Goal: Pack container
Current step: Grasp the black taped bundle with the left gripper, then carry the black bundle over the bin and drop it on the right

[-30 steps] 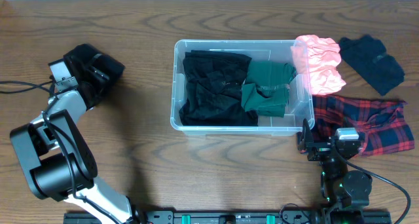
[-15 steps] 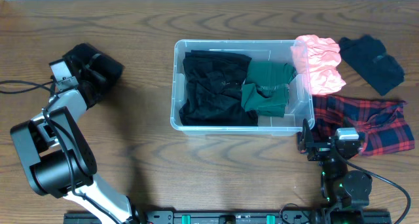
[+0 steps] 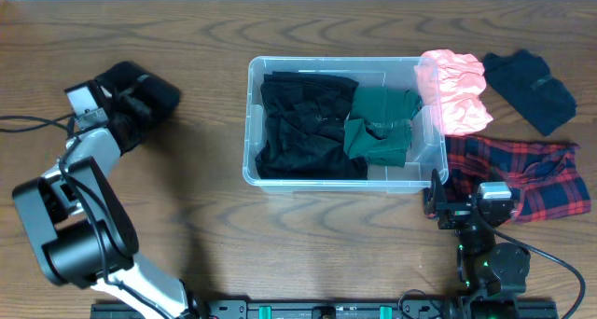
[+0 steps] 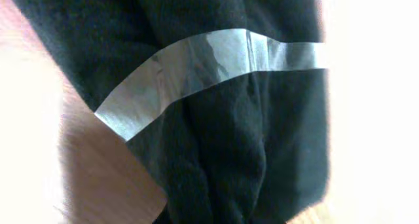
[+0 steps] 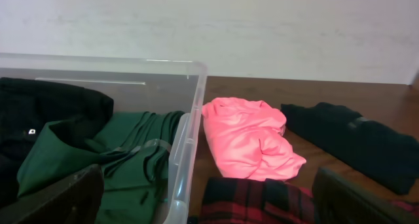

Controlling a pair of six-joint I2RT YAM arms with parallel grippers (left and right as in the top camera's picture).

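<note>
My left gripper should put the black rolled garment down over the green garment's front part in the clear container (image 3: pixel 396 152).
The clear container (image 3: pixel 317 62) stands mid-table, holding a black garment (image 3: pixel 303 123) and a green one (image 3: pixel 381 123); its corner rim (image 5: pixel 186 139) shows in the right wrist view. At the far left, my left gripper (image 3: pixel 129 103) is shut on a black rolled garment (image 3: pixel 145 88). That cloth fills the left wrist view (image 4: pixel 216 152) with a strip of clear tape (image 4: pixel 196 63) across it, hiding the fingers. My right gripper (image 3: pixel 464 210) stands open near the container's front right corner, nothing between its fingers (image 5: pixel 59 198).
Right of the container lie a pink garment (image 3: pixel 454 90) (image 5: pixel 249 135), a dark folded garment (image 3: pixel 530 90) (image 5: pixel 357 142) and a red-and-black plaid one (image 3: pixel 522 174) (image 5: pixel 255 201). A cable runs off the left edge.
My left gripper has closed on the black rolled garment, which shifted slightly. The right arm has not moved.
</note>
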